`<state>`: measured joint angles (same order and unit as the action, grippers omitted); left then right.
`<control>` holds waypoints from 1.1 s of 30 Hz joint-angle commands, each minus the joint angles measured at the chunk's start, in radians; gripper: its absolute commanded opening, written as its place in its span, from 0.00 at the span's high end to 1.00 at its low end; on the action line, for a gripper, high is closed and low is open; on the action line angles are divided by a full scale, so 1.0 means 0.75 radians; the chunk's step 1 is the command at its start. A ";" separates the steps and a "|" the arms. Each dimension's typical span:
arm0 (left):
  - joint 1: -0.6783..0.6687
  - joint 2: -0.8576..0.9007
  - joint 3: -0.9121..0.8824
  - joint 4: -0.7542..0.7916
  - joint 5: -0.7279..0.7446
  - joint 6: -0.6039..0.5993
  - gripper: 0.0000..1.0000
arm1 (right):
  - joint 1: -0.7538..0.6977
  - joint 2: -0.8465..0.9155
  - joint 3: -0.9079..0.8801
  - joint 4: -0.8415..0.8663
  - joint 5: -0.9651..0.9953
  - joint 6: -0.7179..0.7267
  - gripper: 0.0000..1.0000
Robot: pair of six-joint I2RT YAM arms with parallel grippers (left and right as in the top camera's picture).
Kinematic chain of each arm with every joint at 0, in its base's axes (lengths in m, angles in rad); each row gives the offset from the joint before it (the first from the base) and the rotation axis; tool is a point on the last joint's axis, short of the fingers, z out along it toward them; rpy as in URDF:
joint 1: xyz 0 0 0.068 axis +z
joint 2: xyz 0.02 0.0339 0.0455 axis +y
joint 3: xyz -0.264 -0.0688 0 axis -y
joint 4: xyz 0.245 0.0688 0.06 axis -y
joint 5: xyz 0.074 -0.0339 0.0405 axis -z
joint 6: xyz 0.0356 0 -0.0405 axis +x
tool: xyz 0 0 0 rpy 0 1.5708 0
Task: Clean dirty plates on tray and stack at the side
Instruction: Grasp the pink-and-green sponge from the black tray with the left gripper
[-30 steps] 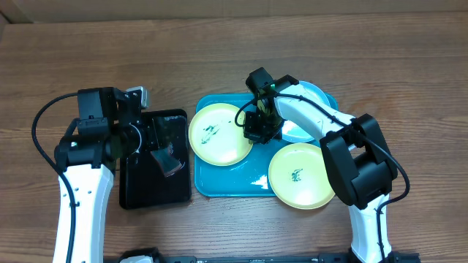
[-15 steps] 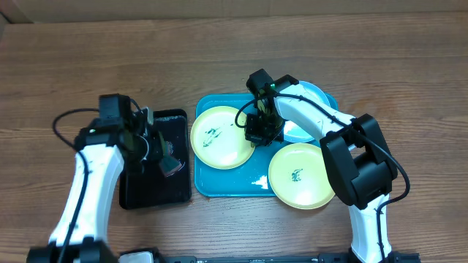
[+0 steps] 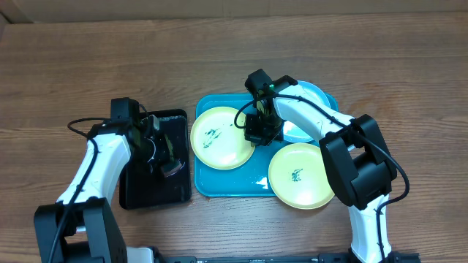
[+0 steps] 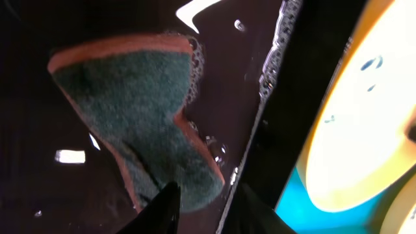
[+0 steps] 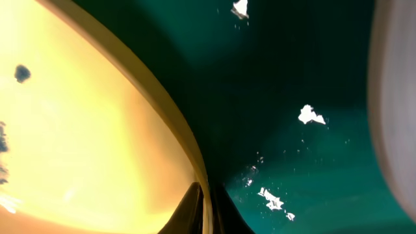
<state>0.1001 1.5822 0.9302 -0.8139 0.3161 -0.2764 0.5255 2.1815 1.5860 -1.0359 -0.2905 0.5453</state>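
Observation:
My left gripper, now at the near end of the slanted sponge, should open and pinch its green middle [image 4: 140, 117] before I scrub the plate.
The turquoise tray [image 3: 219, 186] lies at the centre. A yellow-green plate [image 3: 219, 139] with teal smears lies on its left part. My right gripper [image 3: 257, 131] is shut on this plate's right rim; in the right wrist view the fingers straddle the rim [image 5: 207, 208] of the plate [image 5: 84, 130]. A second smeared yellow-green plate [image 3: 300, 175] lies over the tray's lower right edge. The light blue plate [image 3: 311, 95] lies at the tray's upper right, partly hidden by the right arm. My left gripper [image 3: 167, 162] is part open above a green sponge [image 4: 136, 97].
The sponge rests in soapy water on a small black tray [image 3: 153, 193] left of the turquoise tray. The black tray [image 4: 39, 52] fills most of the left wrist view. Wet patches show on the turquoise tray [image 5: 292, 78]. Bare wooden table [image 3: 73, 66] lies all around.
My left arm has swung in towards the black tray while its gripper has come down and the sponge stays almost in place. The right arm and the plates have barely moved.

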 commanded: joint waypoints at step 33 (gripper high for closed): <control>0.006 0.124 0.102 0.082 -0.135 -0.180 0.96 | 0.004 0.072 -0.021 0.026 0.148 -0.034 0.94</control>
<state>0.1001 1.7126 0.9554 -0.7368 0.1963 -0.4179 0.5255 2.1815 1.5860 -1.0245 -0.2836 0.5228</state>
